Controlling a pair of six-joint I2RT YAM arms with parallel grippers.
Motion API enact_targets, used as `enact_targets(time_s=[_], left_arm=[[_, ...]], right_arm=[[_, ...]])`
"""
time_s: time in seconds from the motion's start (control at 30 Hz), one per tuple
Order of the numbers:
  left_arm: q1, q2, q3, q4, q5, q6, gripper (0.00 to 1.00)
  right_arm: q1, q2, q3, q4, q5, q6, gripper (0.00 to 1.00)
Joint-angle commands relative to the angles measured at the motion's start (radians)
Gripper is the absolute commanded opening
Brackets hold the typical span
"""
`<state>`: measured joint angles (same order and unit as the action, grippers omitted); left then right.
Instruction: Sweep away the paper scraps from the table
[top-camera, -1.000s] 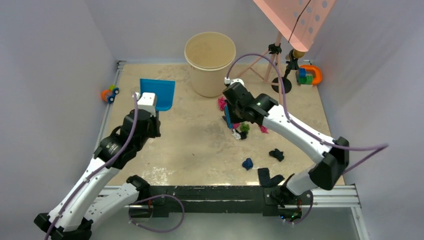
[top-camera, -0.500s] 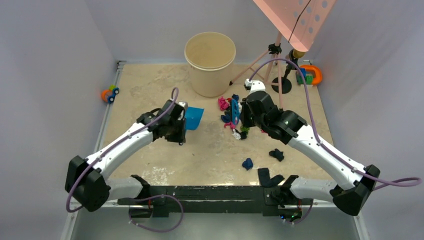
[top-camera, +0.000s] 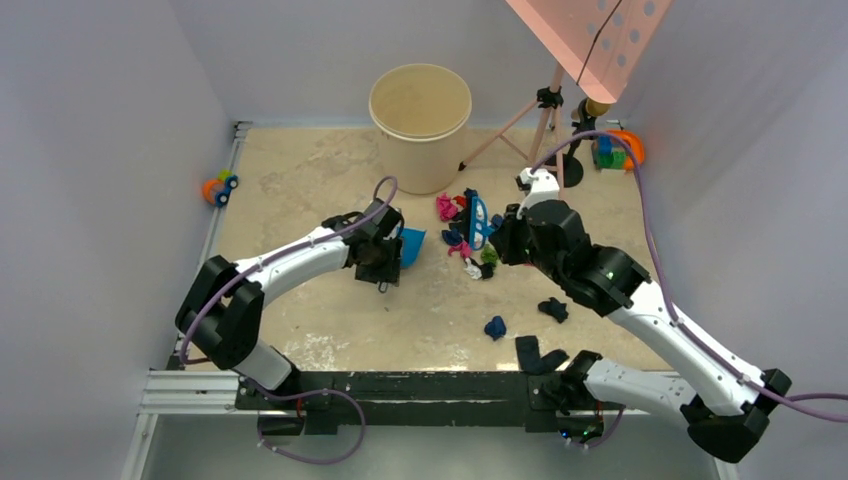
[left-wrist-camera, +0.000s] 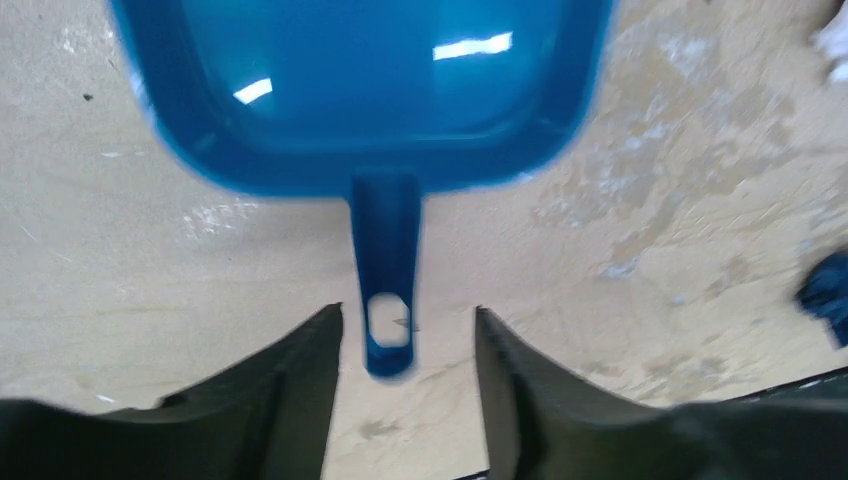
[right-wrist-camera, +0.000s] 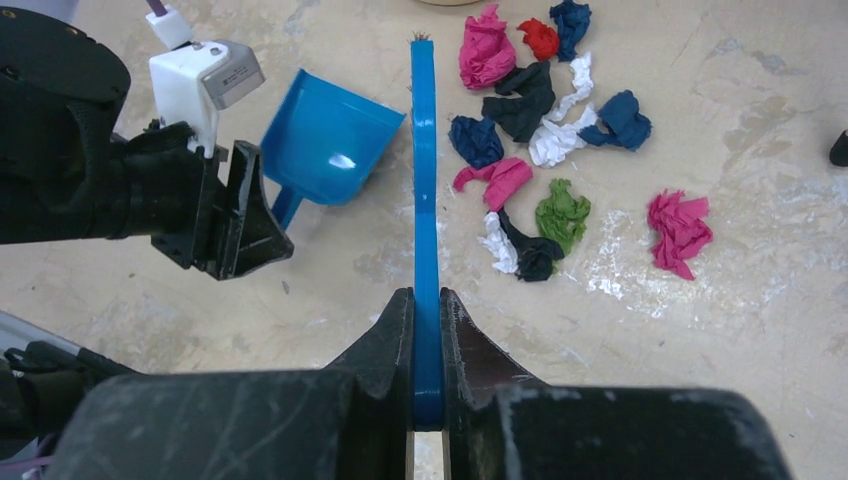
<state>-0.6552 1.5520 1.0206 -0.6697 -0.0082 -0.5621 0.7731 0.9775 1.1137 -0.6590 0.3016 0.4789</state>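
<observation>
The dustpan's handle has only its holed end inside my open left gripper, so that gripper should reach further and close on the handle's middle (left-wrist-camera: 387, 262) before sweeping.
A blue dustpan (left-wrist-camera: 360, 90) lies on the table (top-camera: 330, 300). Its handle (left-wrist-camera: 388, 300) points back between the fingers of my left gripper (left-wrist-camera: 407, 312), which is open with a gap on each side of the handle. My right gripper (right-wrist-camera: 427, 295) is shut on a blue brush (right-wrist-camera: 424, 180), held edge-on between the dustpan (right-wrist-camera: 325, 150) and a cluster of paper scraps (right-wrist-camera: 520, 110). The scraps are pink, dark blue, black, white, green and red. In the top view, the cluster (top-camera: 462, 228) lies right of the dustpan (top-camera: 411, 245). Loose scraps lie nearer: dark blue (top-camera: 495, 327) and black (top-camera: 552, 309).
A beige bucket (top-camera: 420, 120) stands at the back, just behind the scraps. A toy car (top-camera: 220, 187) sits at the left edge. Toy blocks with an orange ring (top-camera: 618, 150) sit back right beside a tripod stand (top-camera: 545, 110). A black piece (top-camera: 530, 352) lies by the front bar.
My left arm swung right, carrying the dustpan from the back left to beside the scraps, and its jaws opened off the handle. My right arm shifted the brush slightly rightward.
</observation>
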Motion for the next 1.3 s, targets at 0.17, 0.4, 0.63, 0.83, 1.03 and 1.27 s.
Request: enact_targets(time_s=[0.17, 0.4, 0.63, 0.83, 1.03, 1.27], left_arm=[[-0.008, -0.164, -0.072, 0.170, -0.069, 0.028, 0.99], [-0.050, -0.357, -0.369, 0.475, -0.161, 0.041, 0.97], [-0.109, -0.400, -0.576, 0.807, -0.299, 0.120, 0.91], [-0.109, -0.352, -0.592, 0.876, -0.314, 0.153, 0.82], [-0.109, -0.249, -0.573, 0.968, -0.296, 0.156, 0.66], [-0.109, -0.199, -0.551, 0.969, -0.337, 0.136, 0.43]], right_arm=[[-0.002, -0.114, -0.073, 0.106, 0.019, 0.029, 0.00], [-0.002, -0.131, -0.076, 0.134, 0.011, 0.018, 0.00], [-0.001, -0.131, -0.074, 0.148, -0.008, 0.019, 0.00], [-0.003, -0.154, -0.090, 0.151, -0.018, 0.035, 0.00], [-0.003, -0.165, -0.096, 0.141, -0.020, 0.041, 0.00], [-0.003, -0.181, -0.090, 0.115, -0.004, 0.032, 0.00]])
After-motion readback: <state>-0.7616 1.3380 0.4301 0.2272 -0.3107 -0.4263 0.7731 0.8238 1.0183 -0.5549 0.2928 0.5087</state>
